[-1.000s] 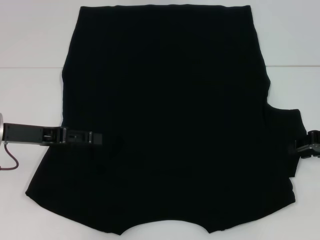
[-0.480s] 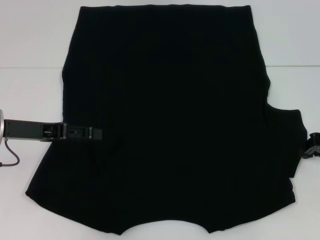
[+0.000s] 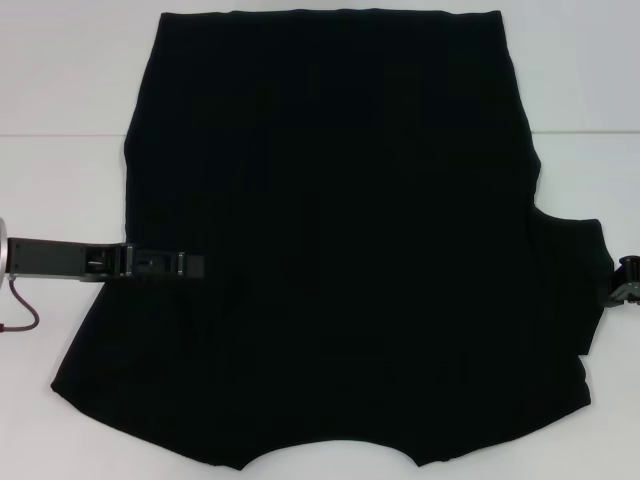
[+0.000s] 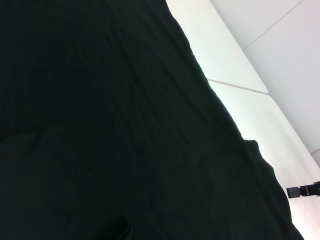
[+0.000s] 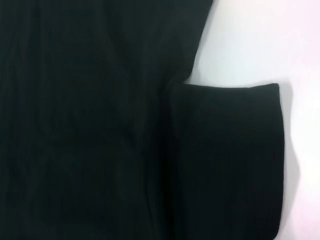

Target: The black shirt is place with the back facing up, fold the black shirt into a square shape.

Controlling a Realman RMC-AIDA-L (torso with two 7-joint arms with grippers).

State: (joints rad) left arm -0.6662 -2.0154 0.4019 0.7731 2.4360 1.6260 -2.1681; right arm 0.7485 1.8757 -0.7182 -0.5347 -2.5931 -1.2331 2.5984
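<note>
The sleeve overhangs the shirt's side, so my right gripper will grab the sleeve farther in from its cuff (image 3: 577, 304), lift and fold it over the shirt.
The black shirt (image 3: 340, 230) lies flat on the white table (image 3: 60, 90), plain side up, with the hem at the far side and the neck opening at the near edge. No lettering shows. Its right sleeve (image 3: 575, 290) sticks out to the right and also shows in the right wrist view (image 5: 230, 160). No left sleeve sticks out. My left gripper (image 3: 195, 265) reaches in low over the shirt's left part. My right gripper (image 3: 625, 285) is just off the right sleeve's edge, at the border of the head view. It shows small in the left wrist view (image 4: 304, 191).
A seam (image 3: 60, 135) runs across the white table behind the shirt's middle. A red cable (image 3: 20, 315) hangs from my left arm at the left edge. Bare table shows to the left and right of the shirt.
My right gripper has drawn back to the right, away from the right sleeve. My left gripper has shifted slightly farther away. The shirt has not moved.
</note>
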